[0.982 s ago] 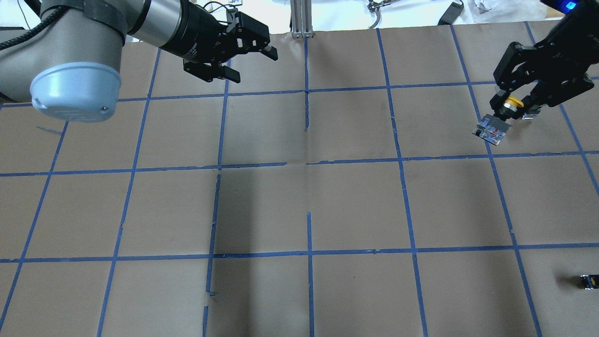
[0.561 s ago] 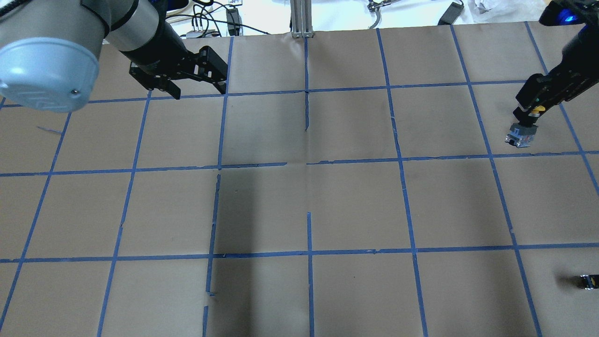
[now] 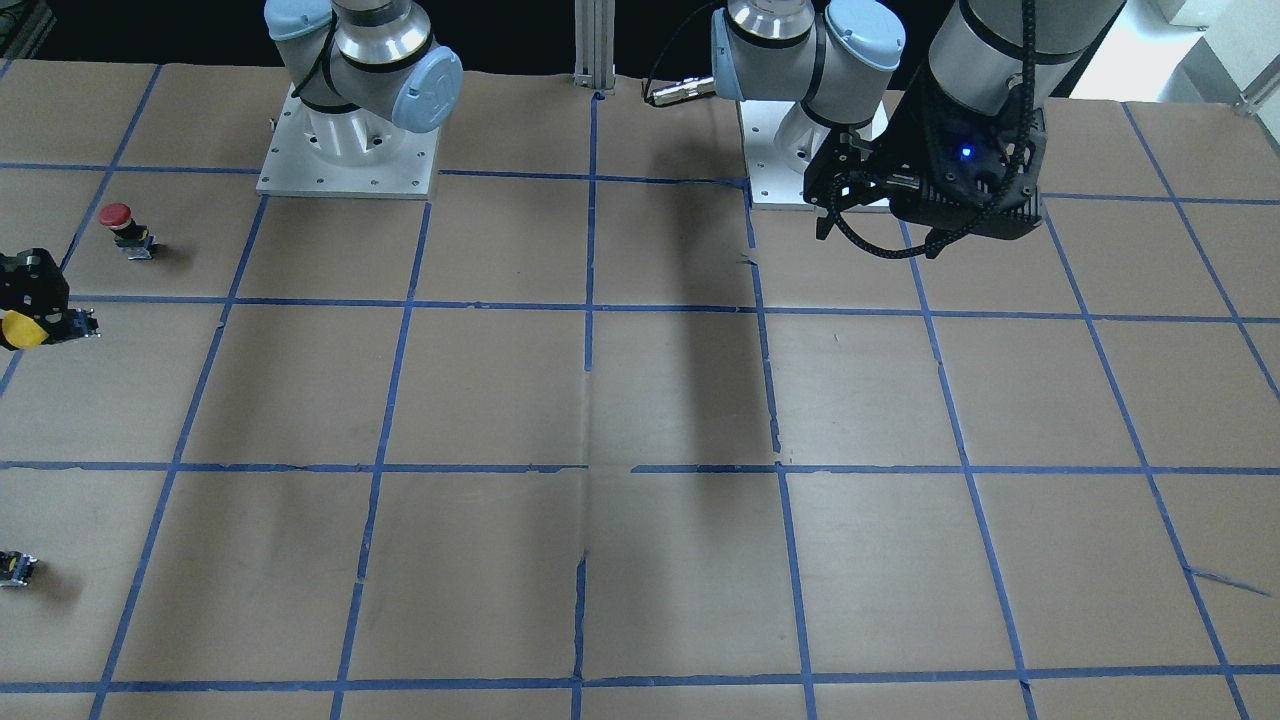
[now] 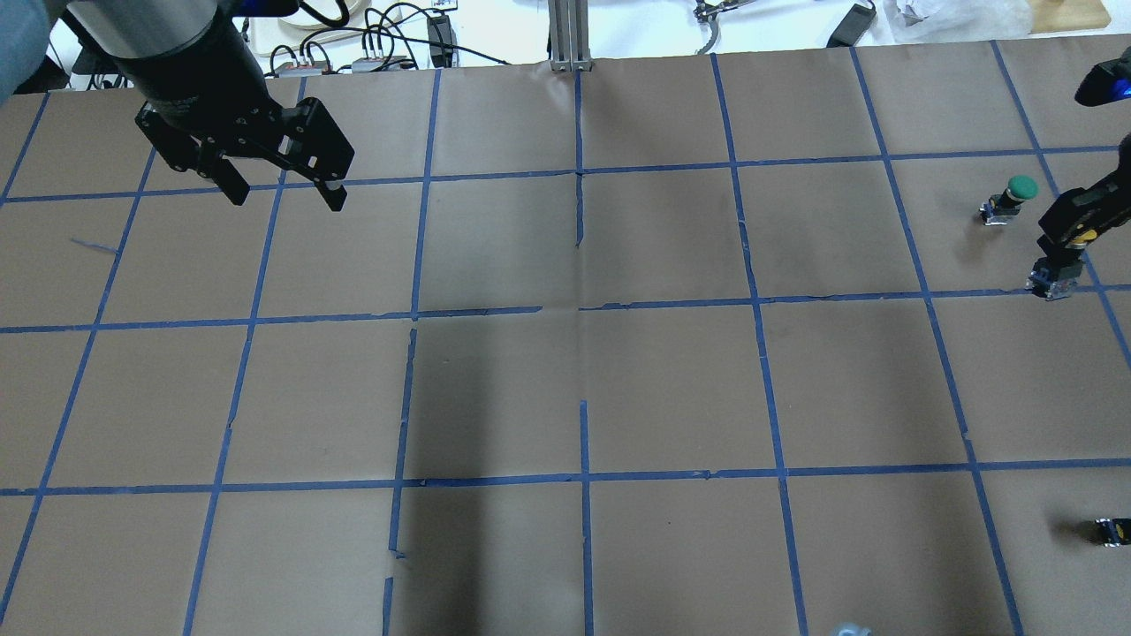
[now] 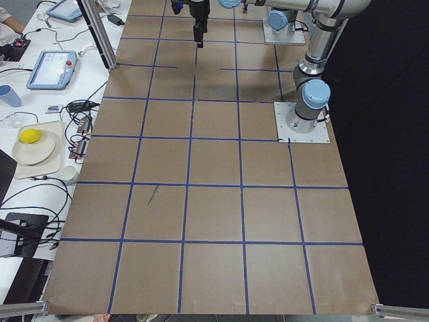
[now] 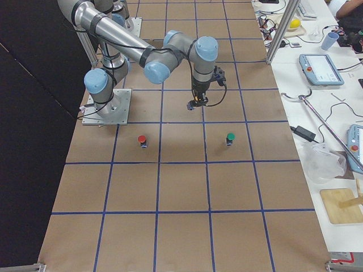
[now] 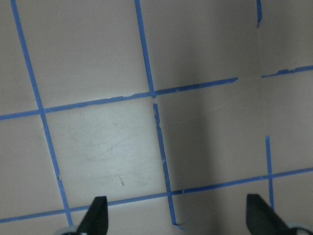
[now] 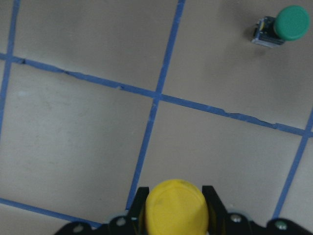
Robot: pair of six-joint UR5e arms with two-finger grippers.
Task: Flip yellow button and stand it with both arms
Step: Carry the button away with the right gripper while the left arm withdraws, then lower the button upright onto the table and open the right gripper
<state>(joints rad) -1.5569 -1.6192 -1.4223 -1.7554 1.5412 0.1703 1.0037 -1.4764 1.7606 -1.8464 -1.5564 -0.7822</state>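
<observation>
Next, my right gripper puts the yellow button down inside the tape square [image 3: 91,394] [image 8: 223,171] between the red-capped button and the green-capped button.
My right gripper [image 4: 1066,240] is above the right side of the table, shut on the yellow button [image 4: 1051,276]. The button hangs above the paper, yellow cap up between the fingers and black-and-grey body below. In the right wrist view the cap [image 8: 177,205] sits between the two black fingers. In the front view the cap [image 3: 18,330] shows at the left edge. My left gripper [image 4: 287,198] is open and empty above the left side of the table. Its fingertips [image 7: 98,218] frame bare paper in the left wrist view.
A green-capped button [image 4: 1016,193] stands just beyond the right gripper. A red-capped button [image 3: 124,229] stands nearer the robot's base. The red-capped button stands at the near right edge, its cap out of the picture. The table [image 4: 671,389] is brown paper with a blue tape grid.
The right gripper has carried the yellow button rightward, uncovering the green button. The left arm has swung left, its gripper still open.
</observation>
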